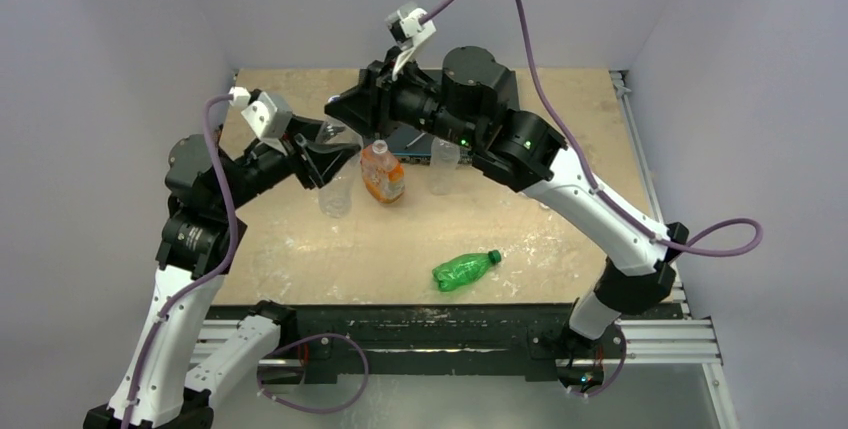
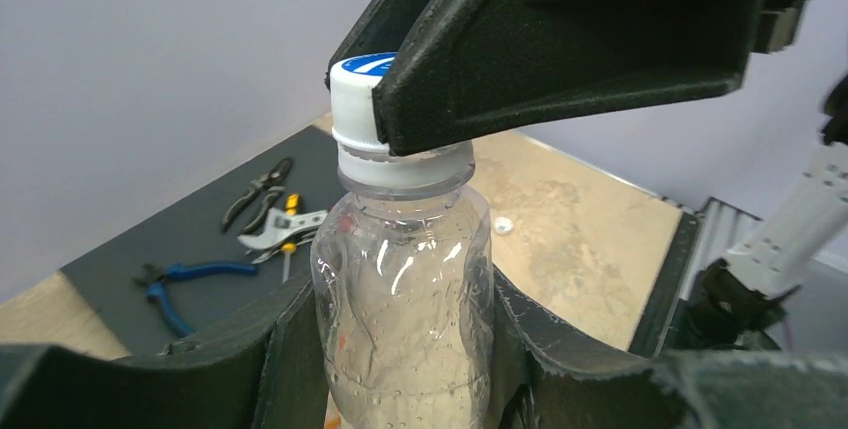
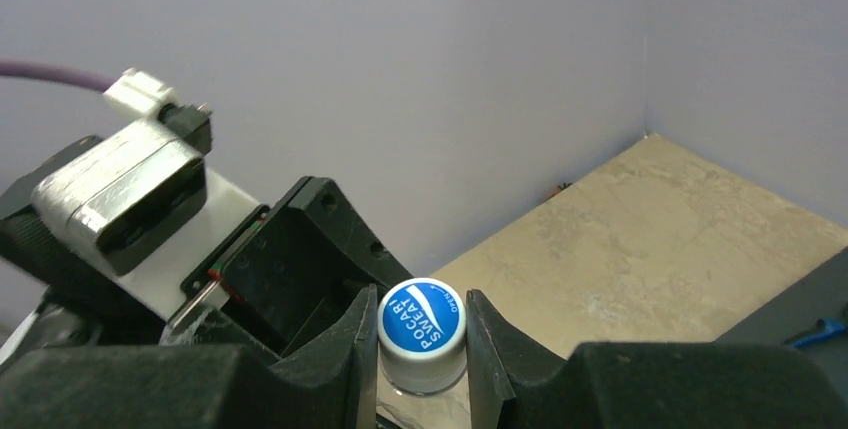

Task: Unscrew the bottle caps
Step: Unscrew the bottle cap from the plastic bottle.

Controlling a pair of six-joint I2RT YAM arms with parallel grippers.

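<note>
My right gripper's fingertips reach only part of the way across the white cap. It should twist the cap [image 3: 422, 324] with this grip first, then open, lift clear and take the cap's full width for the next turn.
My left gripper [image 2: 400, 359] is shut on the body of an upright clear crinkled bottle [image 2: 405, 279]; both show in the top view, the gripper [image 1: 328, 162] and the bottle [image 1: 336, 196]. My right gripper [image 3: 422, 327] is shut on that bottle's white cap with a blue top [image 3: 423, 321], which sits on the neck [image 2: 356, 99]. In the top view the right gripper [image 1: 345, 117] is above the bottle. The squat orange-labelled bottle [image 1: 383, 175] and a second clear bottle [image 1: 443, 165] stand just right of it. The green bottle [image 1: 465, 269] lies on its side near the front.
A dark mat [image 2: 140, 249] at the back holds pliers [image 2: 258, 192], blue-handled cutters [image 2: 175, 284] and a metal wrench [image 2: 280, 231]. A small loose white cap [image 2: 503, 224] lies on the wooden table [image 1: 560, 129]. Walls close in the back and both sides.
</note>
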